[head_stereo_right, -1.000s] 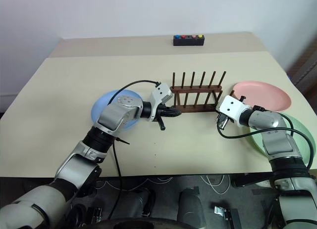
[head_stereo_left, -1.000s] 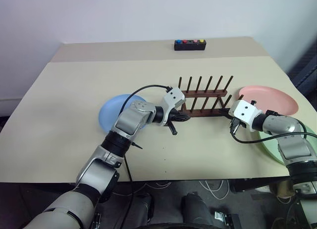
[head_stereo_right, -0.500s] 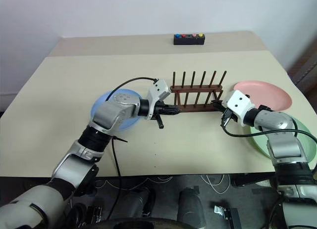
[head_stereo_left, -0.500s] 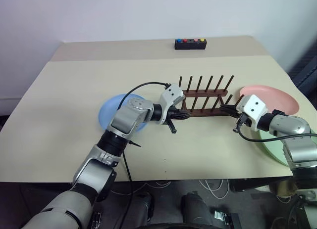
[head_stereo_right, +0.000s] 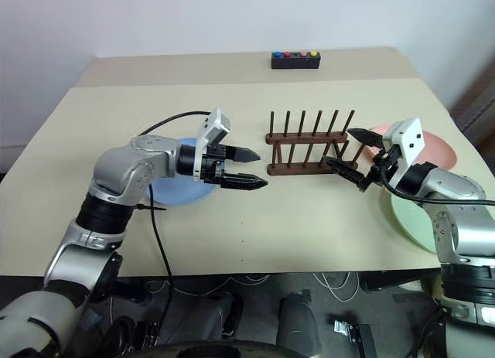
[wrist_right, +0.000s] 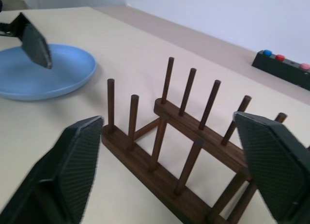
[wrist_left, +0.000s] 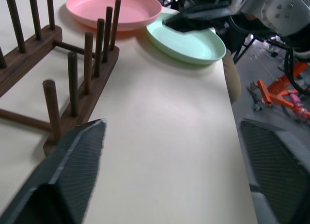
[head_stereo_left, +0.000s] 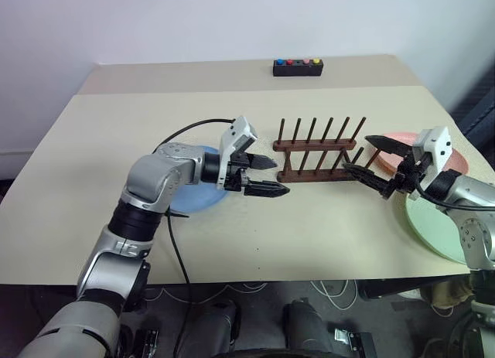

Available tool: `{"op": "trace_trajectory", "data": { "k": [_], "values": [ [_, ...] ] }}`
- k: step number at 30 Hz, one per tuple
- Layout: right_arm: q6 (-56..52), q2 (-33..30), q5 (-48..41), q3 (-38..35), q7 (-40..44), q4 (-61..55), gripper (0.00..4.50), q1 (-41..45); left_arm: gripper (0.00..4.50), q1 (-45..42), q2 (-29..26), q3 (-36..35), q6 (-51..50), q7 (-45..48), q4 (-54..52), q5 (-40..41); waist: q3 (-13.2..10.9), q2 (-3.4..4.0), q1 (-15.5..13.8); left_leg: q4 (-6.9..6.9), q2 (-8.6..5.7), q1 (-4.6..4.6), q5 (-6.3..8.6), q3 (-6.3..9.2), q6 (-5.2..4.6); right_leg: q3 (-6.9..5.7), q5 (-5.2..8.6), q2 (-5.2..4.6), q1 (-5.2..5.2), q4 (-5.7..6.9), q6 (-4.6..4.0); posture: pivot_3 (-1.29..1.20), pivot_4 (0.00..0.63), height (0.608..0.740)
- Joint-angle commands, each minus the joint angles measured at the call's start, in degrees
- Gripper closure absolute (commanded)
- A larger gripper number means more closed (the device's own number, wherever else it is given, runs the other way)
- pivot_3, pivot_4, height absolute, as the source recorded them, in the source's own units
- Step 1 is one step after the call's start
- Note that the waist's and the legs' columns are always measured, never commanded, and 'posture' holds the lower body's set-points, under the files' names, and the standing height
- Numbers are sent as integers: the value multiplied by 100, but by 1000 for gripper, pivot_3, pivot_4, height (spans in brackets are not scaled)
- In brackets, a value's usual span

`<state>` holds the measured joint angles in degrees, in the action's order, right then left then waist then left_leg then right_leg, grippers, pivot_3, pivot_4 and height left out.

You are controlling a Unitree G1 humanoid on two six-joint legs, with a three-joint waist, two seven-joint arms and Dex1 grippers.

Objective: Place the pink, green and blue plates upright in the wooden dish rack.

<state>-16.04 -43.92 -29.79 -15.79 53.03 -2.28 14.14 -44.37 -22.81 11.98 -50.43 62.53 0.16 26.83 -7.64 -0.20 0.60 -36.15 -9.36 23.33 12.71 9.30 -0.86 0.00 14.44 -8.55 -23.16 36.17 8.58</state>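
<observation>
The rim [head_stereo_left: 388,167] of the pink plate, on the side that faces the wooden dish rack, near the green plate, is the spot my right gripper should grab.
The wooden dish rack [head_stereo_left: 319,154] stands empty at mid-table, pegs upright. Flat on the table to its left lies the blue plate [head_stereo_left: 192,197], partly under my left arm. The pink plate [head_stereo_left: 458,161] and the green plate [head_stereo_left: 438,223] lie flat to its right, also seen as pink plate [wrist_left: 114,8] and green plate [wrist_left: 187,41]. My left gripper [head_stereo_left: 280,177] hovers open just left of the rack, pointing at it, with nothing held. At the rack's right end my right gripper [head_stereo_left: 356,153] hangs open and empty above the table.
A black box with coloured buttons [head_stereo_left: 296,68] sits at the table's far edge. The table's right edge [head_stereo_left: 464,126] runs close behind the pink and green plates. Open tabletop [head_stereo_left: 309,226] lies in front of the rack.
Both grippers went from shut to open. Each has risen and drawn back a little from its end of the rack, the left one toward the blue plate. The rack has stayed put.
</observation>
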Motion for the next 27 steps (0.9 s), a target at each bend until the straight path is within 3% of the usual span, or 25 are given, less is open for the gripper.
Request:
{"op": "trace_trajectory", "data": {
  "k": [1, 5, 11, 14, 27],
  "values": [
    [-45, -32, -197, -255, -18, -156, 58, 155, 26, 6, -90, -273, 103, 165, -174, 290, -6, -1, 0, 0, 0, 0, 0, 0, 0, 0, 0, 0, 0, 0, 0, 0, 150, 740],
    [-130, -43, -216, -455, -282, 16, 58, 369, 26, -72, -116, -601, 344, 277, -210, 546, -27, 8, 6, 0, 0, 3, 0, 0, 0, 0, 0, -1, -4, -1, 0, 0, 150, 740],
    [-142, -292, 504, -371, -906, 590, 58, 669, 26, -21, -264, -747, 1192, 476, -154, 478, -29, 8, -12, 1, 0, 4, 0, -1, 0, 0, 0, -2, -5, -4, -1, 0, 150, 740],
    [-347, -401, 516, -373, -908, 733, 58, 776, 26, 37, -286, -864, 1661, 515, -151, 428, -33, 7, -12, 2, -1, 7, 0, -1, 0, 0, 0, -3, -8, -5, -1, 0, 150, 740],
    [-635, -1397, 1302, 225, -195, 1859, 58, 1128, 26, 48, -275, -1040, 1940, 429, -39, 513, -64, 11, -2, 3, 0, 8, 0, -4, 0, 0, 0, -3, -9, -4, -1, 0, 150, 740]
  ]
}}
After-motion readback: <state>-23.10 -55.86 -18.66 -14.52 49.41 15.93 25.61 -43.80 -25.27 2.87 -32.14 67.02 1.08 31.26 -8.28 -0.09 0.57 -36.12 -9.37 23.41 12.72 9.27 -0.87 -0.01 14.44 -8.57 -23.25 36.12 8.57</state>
